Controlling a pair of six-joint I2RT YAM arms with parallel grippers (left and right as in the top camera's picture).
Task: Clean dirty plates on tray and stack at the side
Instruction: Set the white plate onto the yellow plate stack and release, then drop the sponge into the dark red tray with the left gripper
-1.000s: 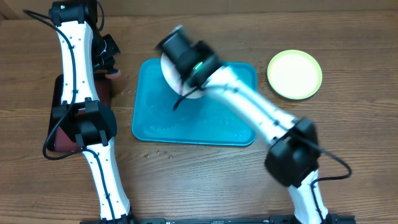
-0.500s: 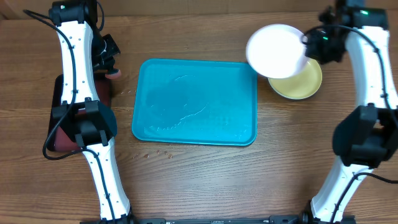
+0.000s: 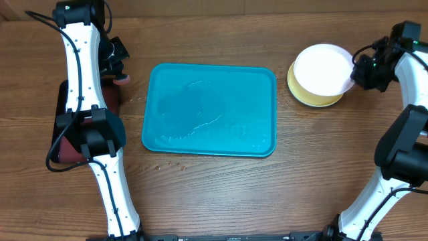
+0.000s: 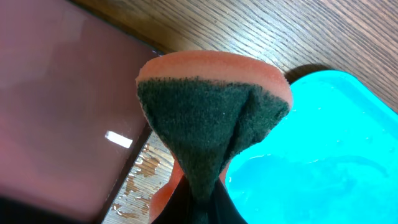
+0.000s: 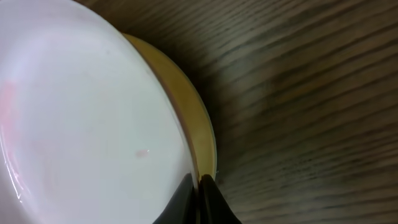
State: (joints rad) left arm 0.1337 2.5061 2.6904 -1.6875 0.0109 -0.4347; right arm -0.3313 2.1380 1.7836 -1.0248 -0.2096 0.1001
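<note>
My left gripper needs to let go of the dark green sponge inside the dark red tray [image 3: 98, 128], toward that tray's edge facing the turquoise tray.
My right gripper [image 3: 358, 72] is shut on the rim of the white plate [image 3: 324, 69] and holds it over the yellow-green plate [image 3: 305, 96] at the table's right side. In the right wrist view the white plate [image 5: 87, 118] shows faint pink marks, with the yellow-green plate's rim [image 5: 199, 134] beneath it and my fingers [image 5: 199, 186] pinching the white rim. The turquoise tray [image 3: 208, 109] lies at centre, wet, with no plate on it. My left gripper [image 3: 118, 67] is shut on an orange and dark green sponge [image 4: 211, 118] left of the tray. The light blue plate is out of view.
A dark red, black-rimmed tray [image 3: 63, 127] lies under the left arm at the table's left; it also shows in the left wrist view [image 4: 59, 124]. Water drops lie on the wood between it and the turquoise tray [image 4: 323, 162].
My right gripper has carried the white plate from the tray rightward across the table and brought it down over the yellow-green plate. The left arm has not moved.
</note>
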